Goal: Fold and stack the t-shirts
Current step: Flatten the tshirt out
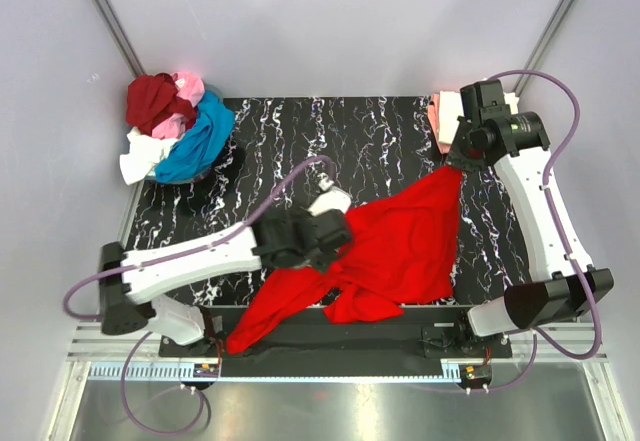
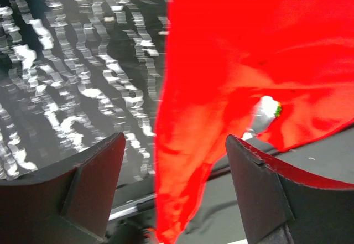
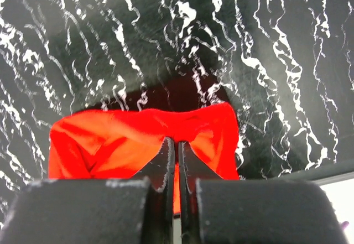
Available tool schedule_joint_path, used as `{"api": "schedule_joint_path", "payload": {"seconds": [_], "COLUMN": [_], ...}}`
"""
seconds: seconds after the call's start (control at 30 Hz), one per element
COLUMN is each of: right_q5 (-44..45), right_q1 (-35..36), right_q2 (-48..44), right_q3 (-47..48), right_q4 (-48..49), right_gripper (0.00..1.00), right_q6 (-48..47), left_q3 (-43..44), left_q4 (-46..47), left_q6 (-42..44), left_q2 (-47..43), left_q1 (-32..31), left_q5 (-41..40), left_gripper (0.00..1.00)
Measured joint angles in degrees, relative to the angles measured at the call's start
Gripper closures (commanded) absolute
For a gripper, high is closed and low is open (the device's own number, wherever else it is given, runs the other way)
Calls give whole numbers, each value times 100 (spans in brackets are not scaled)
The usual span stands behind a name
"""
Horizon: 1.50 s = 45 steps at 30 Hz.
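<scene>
The red t-shirt's loose end (image 2: 174, 220) hangs over the table's near edge, but my left gripper will go to the folds near the middle of the shirt next and close on them.
A bright red t-shirt (image 1: 400, 246) lies stretched across the black marbled table (image 1: 300, 141), from the far right down to the near edge, where a part (image 1: 262, 316) hangs over. My right gripper (image 1: 458, 161) is shut on its far corner (image 3: 166, 128) and holds it above the table. My left gripper (image 1: 345, 231) is open over the shirt's left part; red cloth (image 2: 221, 89) lies below its fingers (image 2: 260, 188) without being gripped. A pile of t-shirts sits at the far left: dark red (image 1: 155, 101), pink (image 1: 188, 86), blue (image 1: 200, 141), white (image 1: 140, 156).
A folded salmon and cream stack (image 1: 443, 121) lies at the far right corner, behind my right gripper. The pile at the far left rests in a dark basket (image 1: 215, 166). A metal rail (image 1: 330, 371) runs along the near edge.
</scene>
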Motion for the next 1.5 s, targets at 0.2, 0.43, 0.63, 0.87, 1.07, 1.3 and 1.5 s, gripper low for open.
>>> {"api": "schedule_joint_path", "payload": {"seconds": [0.2,0.43,0.63,0.87,1.07,1.3,1.5], "right_q5": [-245,-476,-603,-658,-730,-743,-743], "right_q1": [-435,-557,-612,-654,-664,-664,-728], "right_q2": [42,39,33,24,22,11,-59], "right_q3": [-337,-885,-1016,-1040,-1043,-1115,-957], "right_q4": [369,667,800,903,916,935,673], "right_gripper": [100,100,100,100,100,100,100], "right_q6": [-201,-326,-363,-411,-444,-446,-444], "left_q3": [-42,212,310,313,192,-103,-164], "left_q4": [588,887,1056,1097,1233,1438,1119], "left_q6": [-417,-490,-498,-522,-562,-417,-387], "left_q2": [1318,2522,2769,2968,2962,2905,2006], "left_q1": [-382,-599,-595,-535,-334,-76,-28], "left_q5": [-11,-2,-42,-160,-282,-345,-627], "left_gripper": [19,19,23,46,76,100,100]}}
